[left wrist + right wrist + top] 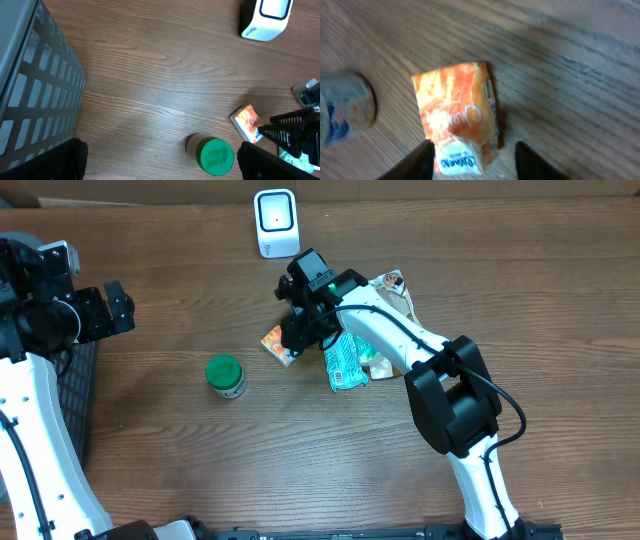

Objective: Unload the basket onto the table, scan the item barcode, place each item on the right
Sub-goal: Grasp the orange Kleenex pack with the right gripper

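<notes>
The white end of the orange packet is at the fingers of my right gripper, so next I turn the packet and take its orange end (pixel 451 77) before I scan it.
A small orange packet (pixel 278 342) lies on the wooden table, also seen in the left wrist view (pixel 246 121). In the right wrist view the orange packet (pixel 456 110) has its white end between my right gripper's (pixel 472 160) fingers. The jaws stand apart, with a gap on the packet's right side. From overhead, my right gripper (pixel 298 330) hangs right over the packet. The white barcode scanner (pixel 276 222) stands at the table's far edge, in the left wrist view too (pixel 265 19). My left gripper (pixel 118 308) is open and empty at the far left (pixel 160 167).
A green-lidded jar (pixel 226 376) stands left of the packet (pixel 216 156). A pile of other packets, one teal (pixel 345 360), lies under the right arm. A grey slatted basket (pixel 35 90) sits at the table's left edge. A blurred pale object (pixel 342 110) is beside the packet.
</notes>
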`<state>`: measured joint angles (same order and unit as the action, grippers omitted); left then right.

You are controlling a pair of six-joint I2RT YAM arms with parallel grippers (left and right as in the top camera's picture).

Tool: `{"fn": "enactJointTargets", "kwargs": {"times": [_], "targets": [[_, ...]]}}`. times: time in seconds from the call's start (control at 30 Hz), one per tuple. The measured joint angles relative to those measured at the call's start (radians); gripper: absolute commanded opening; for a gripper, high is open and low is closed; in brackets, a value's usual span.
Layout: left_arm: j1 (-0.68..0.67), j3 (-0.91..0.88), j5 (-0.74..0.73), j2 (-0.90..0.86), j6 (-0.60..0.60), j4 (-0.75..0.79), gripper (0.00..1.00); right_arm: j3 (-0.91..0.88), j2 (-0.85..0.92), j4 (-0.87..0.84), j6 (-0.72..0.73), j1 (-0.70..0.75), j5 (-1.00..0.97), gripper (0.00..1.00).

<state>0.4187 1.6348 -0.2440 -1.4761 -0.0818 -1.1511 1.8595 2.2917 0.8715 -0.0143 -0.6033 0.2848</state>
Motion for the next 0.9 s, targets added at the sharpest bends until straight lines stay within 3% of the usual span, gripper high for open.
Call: {"fn": "enactJointTargets", "kwargs": {"times": [0.07, 0.27, 0.37, 0.43, 0.63, 0.9], "targets": [[0.000, 0.000, 0.000, 0.000, 0.000, 0.000, 1.00, 0.002, 0.000, 0.025, -0.013, 0.001, 0.013, 0.51], [0.000, 0.000, 0.000, 0.000, 0.000, 0.000, 1.00, 0.037, 0.000, 0.174, 0.002, -0.006, 0.155, 0.29], [0.000, 0.000, 0.000, 0.000, 0.000, 0.000, 1.00, 0.035, 0.000, 0.163, 0.034, -0.032, 0.192, 0.13], [0.000, 0.000, 0.000, 0.000, 0.000, 0.000, 0.99, 0.019, 0.000, 0.111, 0.082, -0.064, 0.187, 0.08], [0.000, 0.000, 0.000, 0.000, 0.000, 0.000, 1.00, -0.085, 0.000, -0.016, 0.297, -0.143, 0.079, 0.07], [0.000, 0.000, 0.000, 0.000, 0.000, 0.000, 1.00, -0.101, 0.006, -0.099, 0.450, -0.095, -0.154, 0.07]]}}
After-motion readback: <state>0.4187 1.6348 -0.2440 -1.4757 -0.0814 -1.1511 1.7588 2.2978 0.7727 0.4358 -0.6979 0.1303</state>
